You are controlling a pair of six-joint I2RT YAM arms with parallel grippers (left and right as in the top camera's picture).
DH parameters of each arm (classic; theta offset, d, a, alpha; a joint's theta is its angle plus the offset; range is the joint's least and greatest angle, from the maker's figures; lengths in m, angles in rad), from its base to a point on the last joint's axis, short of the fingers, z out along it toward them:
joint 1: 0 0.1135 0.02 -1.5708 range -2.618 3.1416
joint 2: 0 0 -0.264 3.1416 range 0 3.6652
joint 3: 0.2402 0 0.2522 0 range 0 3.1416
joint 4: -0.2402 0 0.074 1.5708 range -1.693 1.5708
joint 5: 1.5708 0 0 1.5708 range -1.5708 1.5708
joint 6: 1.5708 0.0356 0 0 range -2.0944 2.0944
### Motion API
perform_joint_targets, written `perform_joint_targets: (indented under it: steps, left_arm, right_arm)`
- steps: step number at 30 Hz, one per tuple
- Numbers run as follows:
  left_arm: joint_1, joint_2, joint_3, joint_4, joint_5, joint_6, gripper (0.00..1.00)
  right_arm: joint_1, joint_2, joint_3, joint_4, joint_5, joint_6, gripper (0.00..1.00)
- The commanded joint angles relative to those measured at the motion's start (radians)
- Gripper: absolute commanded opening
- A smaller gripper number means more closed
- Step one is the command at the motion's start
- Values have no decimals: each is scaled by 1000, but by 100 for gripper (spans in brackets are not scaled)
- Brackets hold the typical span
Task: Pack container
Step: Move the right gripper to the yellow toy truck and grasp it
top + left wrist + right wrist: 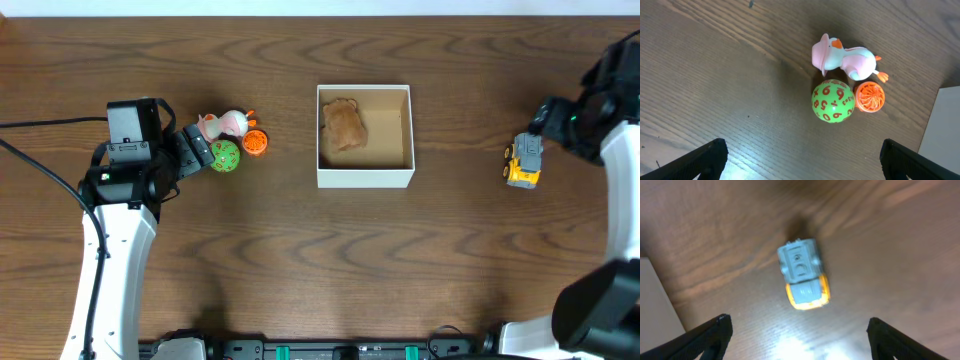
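Observation:
I will close my right gripper on both sides of the toy truck's middle (524, 166) (806, 280), where its grey part meets its yellow end.
The container (365, 179) is a square white-walled box with a tan inside at the table's middle; a brown furry toy (345, 125) lies in its left half. A pink duck (224, 124), a green numbered ball (225, 156) and an orange ball (255, 143) sit together on the left. My left gripper (195, 150) is open and empty just left of them; they show in the left wrist view: duck (842, 57), green ball (833, 101), orange ball (870, 96). A grey and yellow toy truck (523, 160) lies at the right, seen below my open right gripper (800, 340) as the truck (802, 275).
The box's white wall shows at the edge of the left wrist view (942, 130) and the right wrist view (655, 305). The table is dark brown wood (300, 270). The arm bases stand at the front edge.

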Motion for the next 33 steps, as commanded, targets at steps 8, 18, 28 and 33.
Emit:
perform_joint_targets:
  steps: [8,18,28,33]
  left_arm:
    - [5,4,14,-1,-7,10,98]
    - [5,4,14,-1,-8,10,98]
    - [5,4,14,-1,-7,10,98]
    - [5,4,14,-1,-8,10,98]
  right_arm:
    - [-3,138,-70,72,7,-47,85]
    - [-5,253,-70,90,84,-36,81]
    - [-6,263,-72,108,84,-36,72]
    - [-6,274,-76,116,84,-36,63]
